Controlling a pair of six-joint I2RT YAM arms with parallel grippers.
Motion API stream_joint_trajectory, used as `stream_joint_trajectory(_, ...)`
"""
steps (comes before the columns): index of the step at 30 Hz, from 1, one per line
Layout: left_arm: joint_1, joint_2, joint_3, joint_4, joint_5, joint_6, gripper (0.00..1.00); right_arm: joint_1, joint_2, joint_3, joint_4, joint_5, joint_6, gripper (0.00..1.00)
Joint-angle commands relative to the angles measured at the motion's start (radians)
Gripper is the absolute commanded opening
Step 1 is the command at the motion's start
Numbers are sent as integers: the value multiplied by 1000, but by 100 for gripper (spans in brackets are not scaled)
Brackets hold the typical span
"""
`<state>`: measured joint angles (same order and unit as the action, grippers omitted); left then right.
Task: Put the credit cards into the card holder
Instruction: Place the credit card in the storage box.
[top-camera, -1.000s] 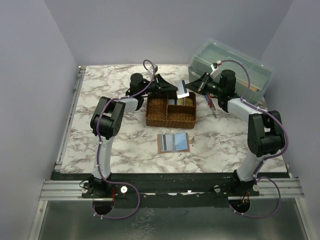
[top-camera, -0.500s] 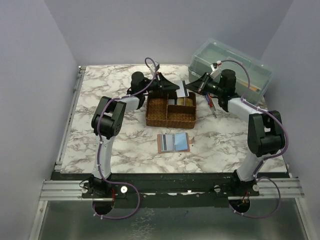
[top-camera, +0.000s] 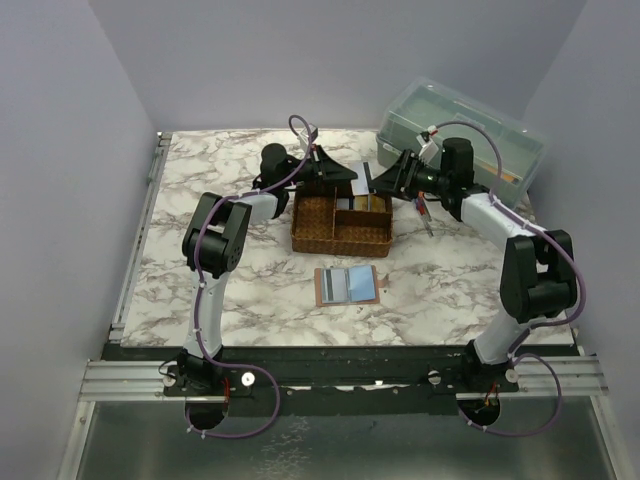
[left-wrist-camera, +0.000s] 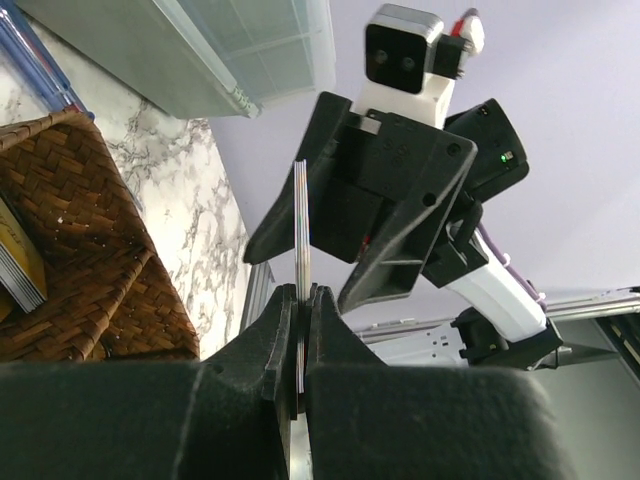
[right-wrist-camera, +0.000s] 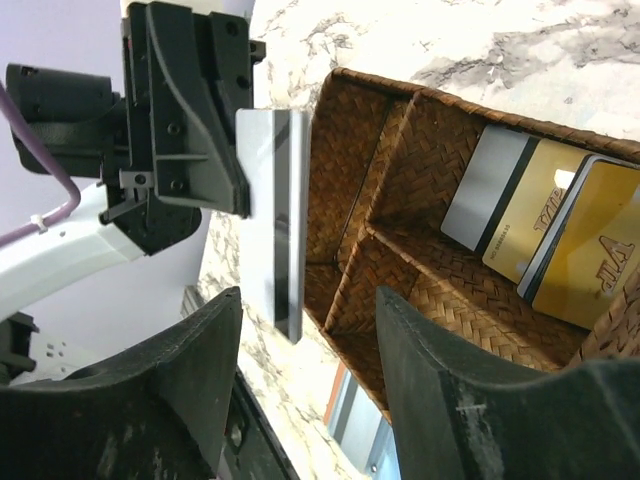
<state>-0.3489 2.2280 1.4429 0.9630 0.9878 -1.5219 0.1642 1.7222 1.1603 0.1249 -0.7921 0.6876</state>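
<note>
The credit cards are stacked flush in my left gripper, so my right gripper should fan them apart, then pinch just the striped card by its free edge (right-wrist-camera: 288, 325).
A small stack of credit cards, the outer one whitish with a dark stripe, hangs in the air above the far edge of the woven tray (top-camera: 342, 238). My left gripper (top-camera: 350, 178) is shut on it; the left wrist view shows the stack (left-wrist-camera: 300, 225) edge-on between the pressed jaws of that gripper (left-wrist-camera: 303, 305). My right gripper (top-camera: 385, 180) faces it from the right, and in its own view the right gripper (right-wrist-camera: 310, 375) stands open, its fingers apart from the stack. Grey and gold credit cards (right-wrist-camera: 545, 225) lie in the tray. The tan card holder (top-camera: 348, 285) lies unfolded on the marble.
A translucent green box (top-camera: 460, 135) stands at the back right behind my right arm. Red and blue pens (top-camera: 425, 212) lie on the marble right of the tray. The tray has several woven compartments (right-wrist-camera: 375, 170).
The stack passed from my right gripper to my left. The left jaws closed on it; the right jaws opened and let go. The stack kept its striped face to the top camera.
</note>
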Motion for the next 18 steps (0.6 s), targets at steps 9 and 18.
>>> stream_joint_trajectory(9,4,-22,-15,-37,-1,73,0,16,-57,68,-184,46,-137,57)
stream_joint_trajectory(18,3,-24,-16,-61,-6,92,0,33,-44,91,-183,31,-132,52)
